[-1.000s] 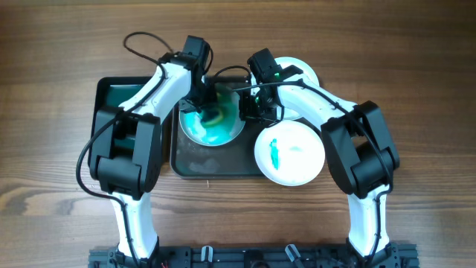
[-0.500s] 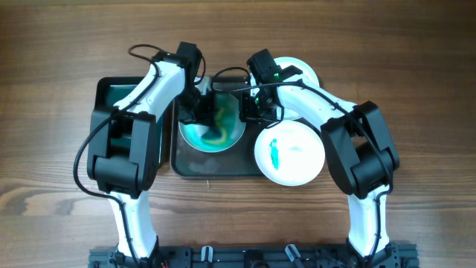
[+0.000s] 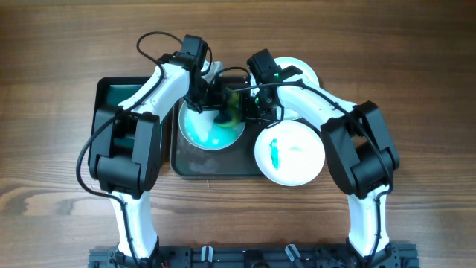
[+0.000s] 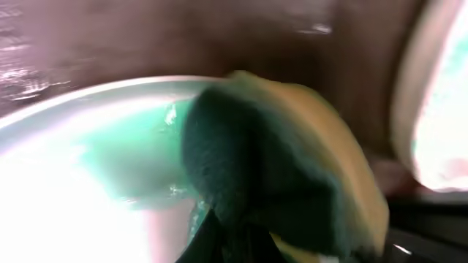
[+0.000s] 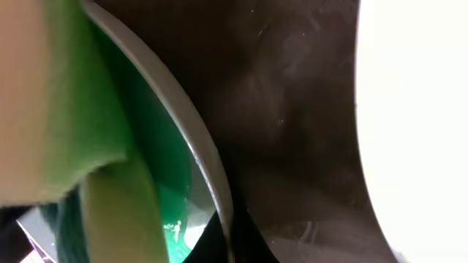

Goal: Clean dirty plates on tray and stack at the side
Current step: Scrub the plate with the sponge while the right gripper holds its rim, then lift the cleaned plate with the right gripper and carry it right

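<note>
Next, I set the teal-smeared plate down with my right gripper on the bare wood tabletop (image 3: 367,115) beside the back plate.
A white plate (image 3: 202,132) smeared teal lies on the dark grey tray (image 3: 195,162). My left gripper (image 3: 222,110) is shut on a yellow-and-green sponge (image 4: 292,168) pressed on the plate's far right part (image 4: 88,146). My right gripper (image 3: 250,112) is shut on this plate's right rim (image 5: 191,146), fingertips (image 5: 230,237) either side of it. A second plate (image 3: 294,152) with a teal streak overlaps the tray's right edge. A third plate (image 3: 303,72) lies at the back, partly under the right arm.
A smaller black tray with green inside (image 3: 111,97) sits left of the grey tray, under the left arm. Bare wood tabletop (image 3: 416,89) stretches right, left and in front. The second plate's white rim (image 5: 417,109) lies close beside my right gripper.
My left gripper has swept the sponge from the plate's middle toward its far right edge, near the right gripper. The right arm and the other plates have not moved.
</note>
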Tool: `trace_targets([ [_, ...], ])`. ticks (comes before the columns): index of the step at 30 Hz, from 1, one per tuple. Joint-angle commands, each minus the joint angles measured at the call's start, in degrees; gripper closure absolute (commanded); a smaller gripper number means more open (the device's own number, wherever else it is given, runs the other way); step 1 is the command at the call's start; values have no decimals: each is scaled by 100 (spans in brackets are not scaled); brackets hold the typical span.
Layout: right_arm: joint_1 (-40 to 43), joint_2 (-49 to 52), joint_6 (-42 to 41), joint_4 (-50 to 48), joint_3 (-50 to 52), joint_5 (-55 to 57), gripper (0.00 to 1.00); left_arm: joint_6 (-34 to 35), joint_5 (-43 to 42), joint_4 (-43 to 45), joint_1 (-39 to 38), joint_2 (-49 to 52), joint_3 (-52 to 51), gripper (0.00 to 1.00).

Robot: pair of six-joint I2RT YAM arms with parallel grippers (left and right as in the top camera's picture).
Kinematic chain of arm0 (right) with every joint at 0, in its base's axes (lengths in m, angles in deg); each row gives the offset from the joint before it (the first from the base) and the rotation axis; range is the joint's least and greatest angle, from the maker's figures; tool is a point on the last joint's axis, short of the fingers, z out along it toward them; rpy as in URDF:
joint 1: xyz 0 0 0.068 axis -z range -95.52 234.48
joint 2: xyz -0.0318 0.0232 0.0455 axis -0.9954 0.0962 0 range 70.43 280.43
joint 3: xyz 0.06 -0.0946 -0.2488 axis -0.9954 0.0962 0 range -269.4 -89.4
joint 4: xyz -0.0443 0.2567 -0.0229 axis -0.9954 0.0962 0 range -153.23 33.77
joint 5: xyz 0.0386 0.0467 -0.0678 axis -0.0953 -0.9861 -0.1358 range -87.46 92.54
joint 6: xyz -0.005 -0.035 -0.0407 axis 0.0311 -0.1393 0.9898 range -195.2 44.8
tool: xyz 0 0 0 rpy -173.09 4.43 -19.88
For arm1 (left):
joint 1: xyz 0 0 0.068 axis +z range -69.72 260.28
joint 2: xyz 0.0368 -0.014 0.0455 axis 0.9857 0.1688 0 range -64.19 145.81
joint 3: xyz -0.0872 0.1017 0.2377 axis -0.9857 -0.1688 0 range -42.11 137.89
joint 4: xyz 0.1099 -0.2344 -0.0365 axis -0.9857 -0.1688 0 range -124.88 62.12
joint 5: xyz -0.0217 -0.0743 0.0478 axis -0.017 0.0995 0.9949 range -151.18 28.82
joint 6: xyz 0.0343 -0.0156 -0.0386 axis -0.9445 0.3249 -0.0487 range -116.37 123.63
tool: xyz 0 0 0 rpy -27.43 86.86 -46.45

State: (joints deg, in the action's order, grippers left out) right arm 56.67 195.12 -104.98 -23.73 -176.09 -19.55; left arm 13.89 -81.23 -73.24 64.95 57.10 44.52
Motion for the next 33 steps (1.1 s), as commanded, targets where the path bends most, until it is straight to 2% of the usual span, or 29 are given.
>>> trace_targets([
  [1,52,273,-22,26,203,426,96,957,1926,-343,17,114,-39,96],
  [4,52,273,-26,20,203,428,96,1569,3029,-730,17,118,-39,96],
  [9,52,273,-26,15,203,428,96,1768,3851,-1239,17,118,-37,96],
  [12,52,273,-37,11,203,428,96,1775,3851,-1419,15,118,-9,96],
  [18,52,273,-31,13,203,407,96,1871,2726,-2179,7,83,791,96],
  [25,52,271,17,15,188,400,96,1543,2712,-3471,118,-90,2435,96],
  [27,52,271,365,17,131,216,96,1532,2712,-3744,247,-146,2791,96],
  [31,39,57,693,103,55,50,96,1241,2712,-4059,704,-385,3187,96],
  [33,28,-184,713,153,52,367,96,1241,2712,-4072,990,-470,3187,96],
])
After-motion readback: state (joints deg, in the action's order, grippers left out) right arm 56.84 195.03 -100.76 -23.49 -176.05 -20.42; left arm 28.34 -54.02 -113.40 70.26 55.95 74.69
